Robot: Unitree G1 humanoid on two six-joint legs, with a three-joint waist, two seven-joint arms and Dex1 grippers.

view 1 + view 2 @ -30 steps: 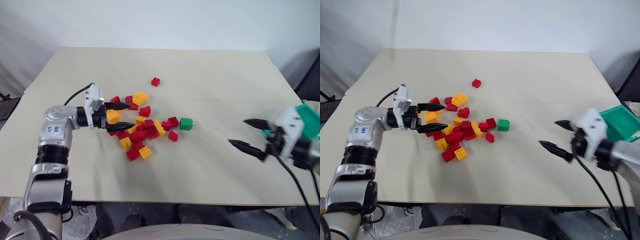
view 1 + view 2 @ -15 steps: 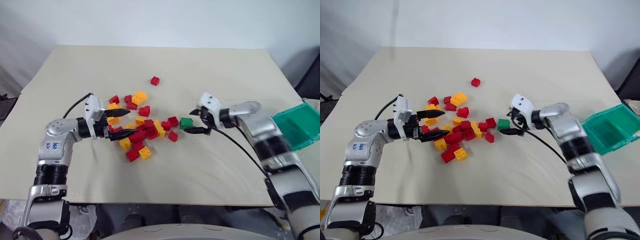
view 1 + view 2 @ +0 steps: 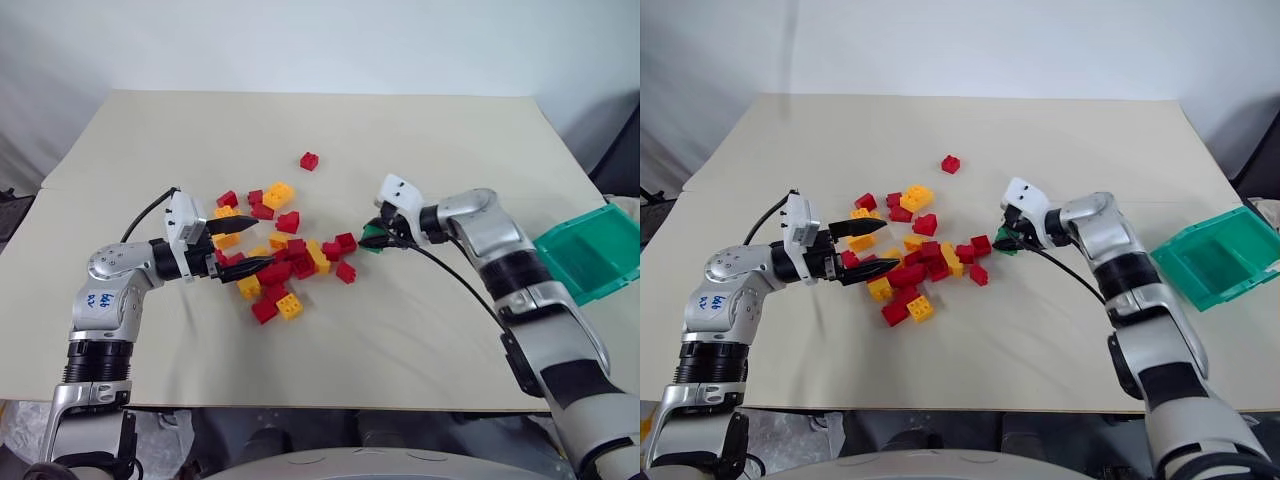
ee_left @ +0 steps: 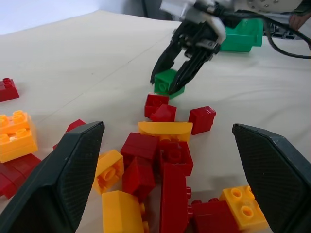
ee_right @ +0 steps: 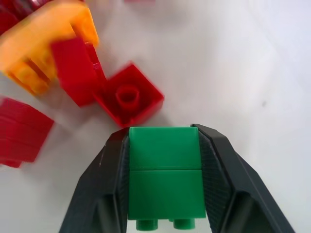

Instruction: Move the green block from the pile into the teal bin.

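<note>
Next, I release the green block from my right gripper on the teal bin's bottom, toward its near side (image 3: 588,272).
The green block (image 5: 165,179) sits at the right edge of the pile (image 3: 275,250) of red and yellow bricks, and my right gripper (image 3: 368,238) is shut on it, one black finger on each side. The left wrist view shows the same grip on the green block (image 4: 167,82), low at the table surface. My left gripper (image 3: 262,241) is open at the pile's left side, its fingers level above the bricks and holding nothing. The teal bin (image 3: 585,250) stands at the table's right edge, well to the right of the right gripper.
A lone red brick (image 3: 309,160) lies apart, behind the pile. Red bricks (image 5: 129,99) lie just ahead of the right gripper's fingertips. The beige table (image 3: 400,330) is bare between the pile and the bin.
My right arm swung in from the table's right edge near the bin to the green block, and its open fingers shut on the block. The left gripper has hardly moved.
</note>
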